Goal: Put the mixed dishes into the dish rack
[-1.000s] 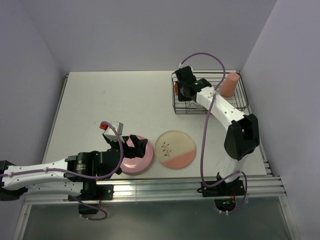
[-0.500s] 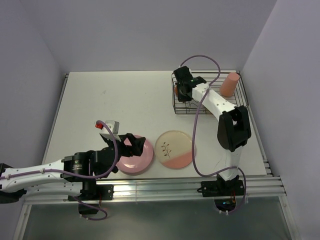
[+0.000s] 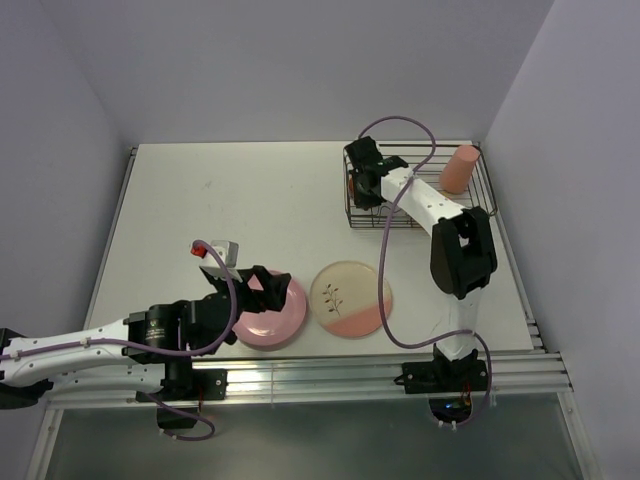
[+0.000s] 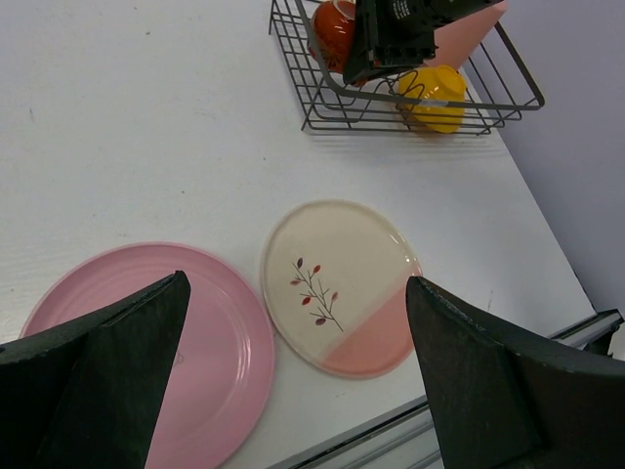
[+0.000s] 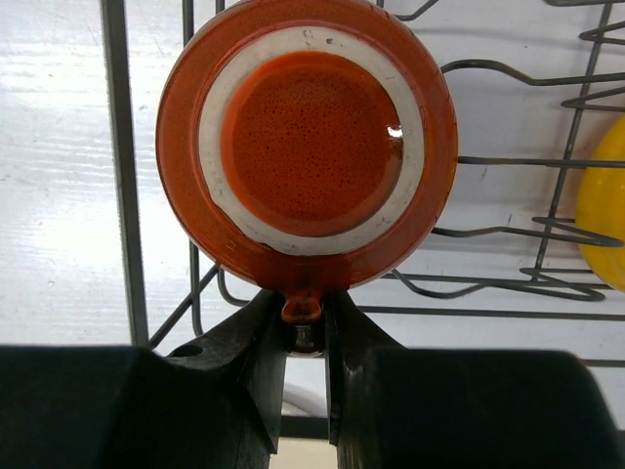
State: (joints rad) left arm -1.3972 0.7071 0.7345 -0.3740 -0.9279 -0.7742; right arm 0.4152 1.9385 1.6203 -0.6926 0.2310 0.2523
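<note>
The pink plate's edge [image 3: 305,306] [image 4: 273,354] faces the cream plate. My left gripper should go there next and close on it.
My right gripper [image 5: 305,318] is shut on the small handle of the red-orange cup [image 5: 308,147]. It holds the cup, base toward the camera, inside the left end of the black wire dish rack [image 3: 420,222]. The cup also shows in the top view [image 3: 351,179]. The yellow bowl [image 4: 435,98] and the pink tumbler [image 3: 459,168] are in the rack. My left gripper [image 4: 295,293] is open and empty above the pink plate [image 4: 205,332]. The cream plate with the leaf motif [image 3: 350,298] lies flat on the table beside the pink plate [image 3: 288,322].
The rack's wavy wire dividers [image 5: 508,156] run close behind the cup. The rack stands at the table's back right, near the right wall. An aluminium rail [image 3: 350,372] runs along the near table edge, just in front of both plates.
My right gripper has shifted a little left with the cup at the rack's left end, and its elbow has swung. My left arm drew back slightly over the pink plate.
</note>
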